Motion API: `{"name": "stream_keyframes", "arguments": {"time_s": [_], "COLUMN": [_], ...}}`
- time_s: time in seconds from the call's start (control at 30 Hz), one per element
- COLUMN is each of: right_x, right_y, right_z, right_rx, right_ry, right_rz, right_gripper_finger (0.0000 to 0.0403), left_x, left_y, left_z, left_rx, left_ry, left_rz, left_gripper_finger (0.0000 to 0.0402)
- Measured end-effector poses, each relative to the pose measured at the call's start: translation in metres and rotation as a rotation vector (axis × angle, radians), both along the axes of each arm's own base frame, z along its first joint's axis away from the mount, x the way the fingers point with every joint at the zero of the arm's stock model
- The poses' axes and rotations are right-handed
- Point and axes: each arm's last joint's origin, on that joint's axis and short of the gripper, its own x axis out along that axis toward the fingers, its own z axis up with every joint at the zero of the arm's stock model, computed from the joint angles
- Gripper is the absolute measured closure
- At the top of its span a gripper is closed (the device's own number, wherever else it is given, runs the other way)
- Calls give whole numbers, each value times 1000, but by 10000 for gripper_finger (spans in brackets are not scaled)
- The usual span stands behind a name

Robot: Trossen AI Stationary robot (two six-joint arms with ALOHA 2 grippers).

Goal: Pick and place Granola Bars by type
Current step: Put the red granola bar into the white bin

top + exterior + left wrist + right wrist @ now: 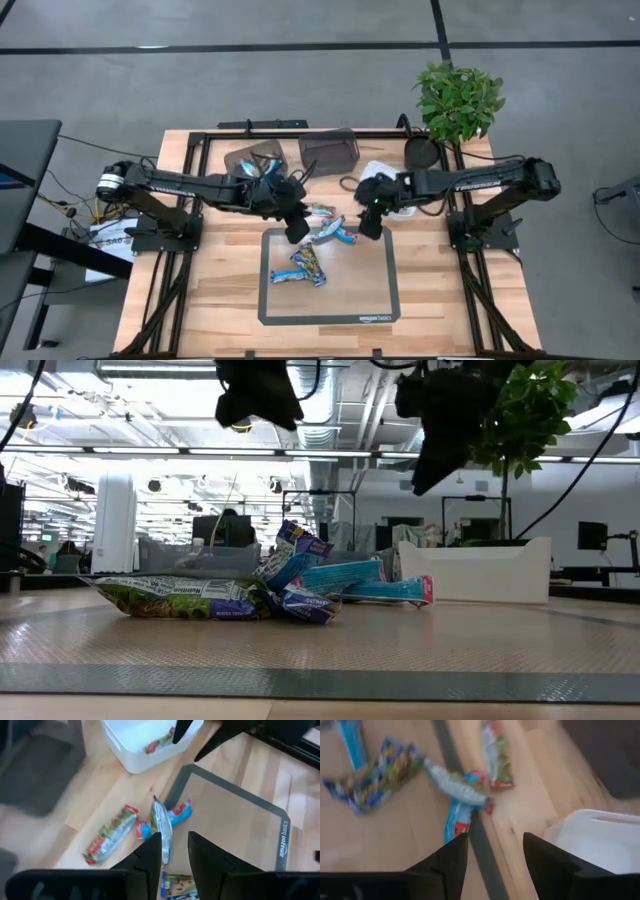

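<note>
Next, I move my right gripper to the silver bar lying across the blue one and close it on its end (339, 220) (479, 800) toward the white tray.
Several granola bars lie flat around the mat's far edge. In the left wrist view I see a green-and-red bar (110, 837), a silver one (162, 827) and a blue one (180, 812). A second blue-and-tan bunch (300, 265) sits on the mat. My left gripper (297, 232) hovers open just left of the far group (330, 228). My right gripper (370, 225) hovers open just right of it. Both are well above the bars in the low view, left gripper (258, 395) and right gripper (440, 430). One bar (160, 742) lies in the white tray (135, 755).
Two dark bins (250, 160) (328, 150) stand at the table's far edge. The white tray (385, 180) is far right, partly under my right arm. A potted plant (458, 100) stands at the far right corner. The grey mat (380, 290) has free room toward the near side.
</note>
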Motion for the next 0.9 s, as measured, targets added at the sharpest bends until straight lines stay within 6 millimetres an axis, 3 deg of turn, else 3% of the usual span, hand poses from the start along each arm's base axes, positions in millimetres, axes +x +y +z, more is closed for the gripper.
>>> {"name": "stream_keyframes", "arguments": {"time_s": [0.2,0.4,0.67,0.9], "right_x": [23,43,76,89], "right_y": [19,24,22,18], "right_z": [-19,-34,-37,-60], "right_rx": [-69,-134,-193,-167], "right_ry": [86,158,152,225], "right_rz": [235,388,507,576], "right_gripper_finger": [229,234,234,243], "left_x": [0,-6,-14,-28], "left_y": [-9,-16,-19,-18], "left_z": [-21,-39,-41,-35], "left_rx": [-71,-134,-128,-121], "left_ry": [-21,17,49,101], "left_rz": [47,103,183,204], "left_gripper_finger": [315,315,315,315]}}
